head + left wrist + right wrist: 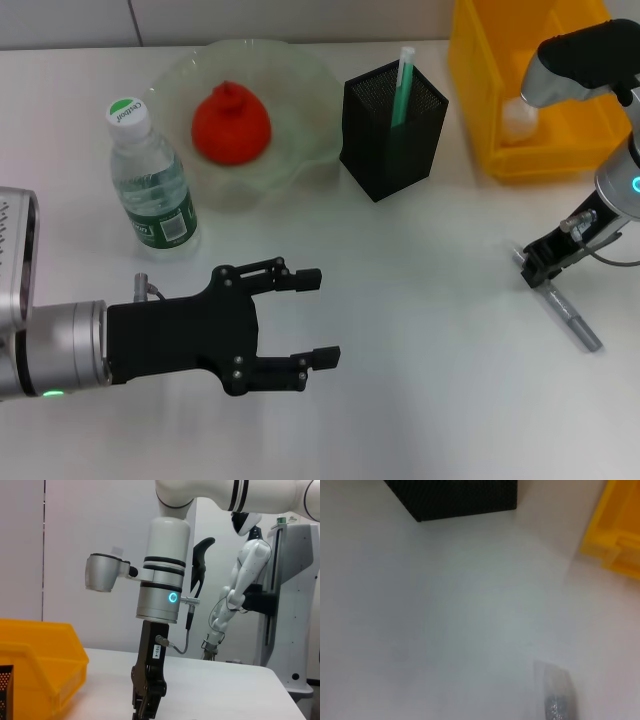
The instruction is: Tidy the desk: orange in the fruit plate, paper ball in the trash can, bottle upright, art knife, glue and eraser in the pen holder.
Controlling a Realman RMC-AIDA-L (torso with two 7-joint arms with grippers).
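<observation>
My right gripper will let go of the art knife inside the black mesh pen holder (380, 108), next to the green-and-white stick.
The orange (230, 122) lies in the pale-green fruit plate (300, 160) at the back. The bottle (150, 180) stands upright to the left of the plate. The black mesh pen holder (393, 115) holds a green-and-white stick (403, 85). A white paper ball (518, 118) lies in the yellow trash can (490, 90). My left gripper (315, 315) is open and empty over the table's front left. My right gripper (535, 268) is down at the far end of a grey stick-shaped art knife (572, 318) lying on the table at the right. The eraser is out of view.
The left wrist view shows my right arm's gripper (147, 695) low over the table, with the trash can (40, 665) beside it. The right wrist view shows the pen holder (460, 497), the trash can (615, 535) and the art knife's end (557, 700).
</observation>
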